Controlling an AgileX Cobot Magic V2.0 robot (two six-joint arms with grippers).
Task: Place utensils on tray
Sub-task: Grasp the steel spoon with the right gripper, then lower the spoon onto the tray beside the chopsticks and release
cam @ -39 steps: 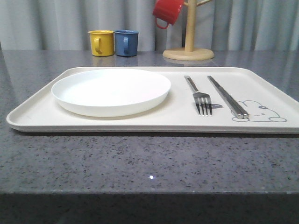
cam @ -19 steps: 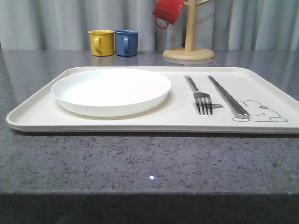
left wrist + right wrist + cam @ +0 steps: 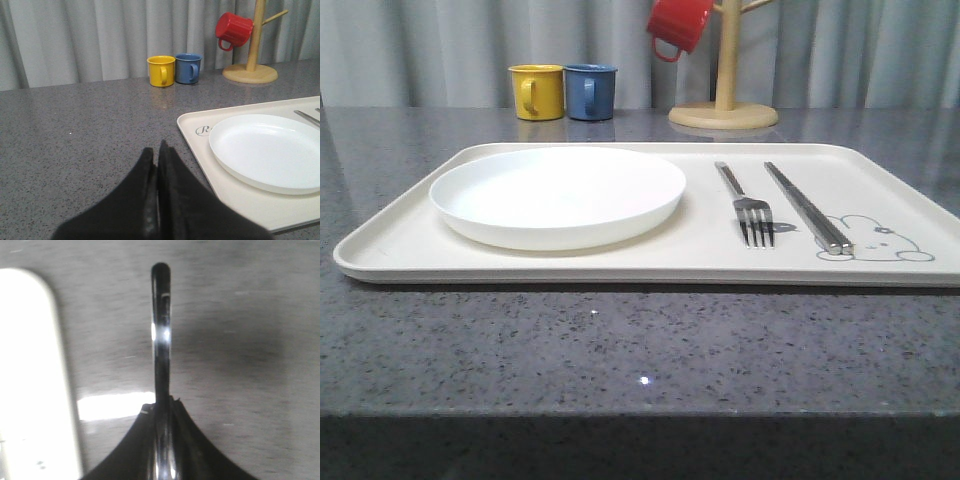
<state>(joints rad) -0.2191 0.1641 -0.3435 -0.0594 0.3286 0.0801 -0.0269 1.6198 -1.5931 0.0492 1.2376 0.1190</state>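
Note:
Next, I release the spoon from my right gripper between the metal chopsticks and the cream tray's outer rim (image 3: 881, 207).
On the right half of the cream tray (image 3: 620, 262) lie the silver fork (image 3: 752, 212) and the pair of metal chopsticks (image 3: 807, 207), side by side, the chopstick ends by the rabbit drawing. In the right wrist view my right gripper (image 3: 161, 402) is shut on the spoon's shiny slender handle (image 3: 161, 330), which sticks out over the grey table beside the tray's bright rim (image 3: 30, 365). The spoon's bowl is out of view. My left gripper (image 3: 156, 152) is shut with nothing in it, over the table just off the tray's left edge (image 3: 235, 195).
A round white plate (image 3: 558, 193) takes up the tray's left half. Behind the tray stand a yellow mug (image 3: 537, 91), a blue mug (image 3: 590, 91) and a wooden mug tree (image 3: 725, 100) with a red mug (image 3: 678, 25) hanging on it. A curtain closes the back.

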